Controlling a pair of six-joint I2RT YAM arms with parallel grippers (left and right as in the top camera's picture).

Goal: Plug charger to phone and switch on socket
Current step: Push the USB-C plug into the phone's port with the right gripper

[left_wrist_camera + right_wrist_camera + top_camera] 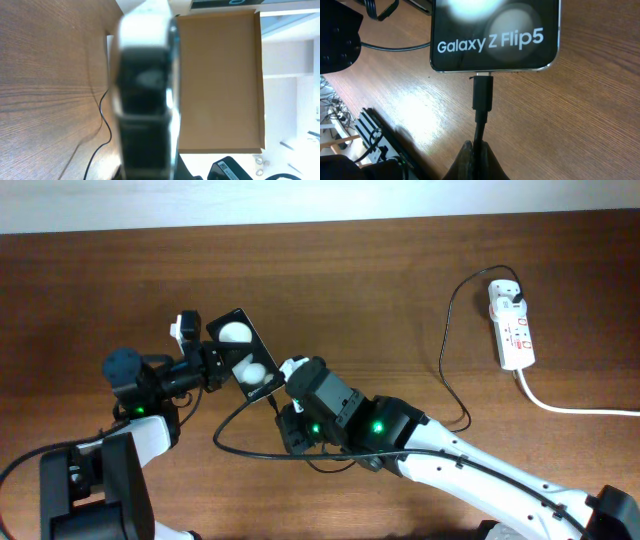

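Observation:
Next, I set the black phone down with my left gripper on the bare table (336, 343) just beyond my right gripper.
The black phone (243, 356) is held tilted above the table, its left edge in my left gripper (207, 366), which is shut on it. In the left wrist view the phone (145, 90) is a blurred dark slab seen edge-on. In the right wrist view the phone (495, 35) reads "Galaxy Z Flip5". My right gripper (479, 156) is shut on the charger cable just behind the black connector (483, 95), whose metal tip meets the port in the phone's bottom edge. The charger cable (446, 350) runs to its white adapter (507, 293), plugged in the socket strip (514, 330) at the far right.
The strip's thick white cord (570, 408) runs off to the right edge. Slack charger cable loops on the table under the right arm (240, 448). A cardboard box (220, 80) stands past the table's edge in the left wrist view.

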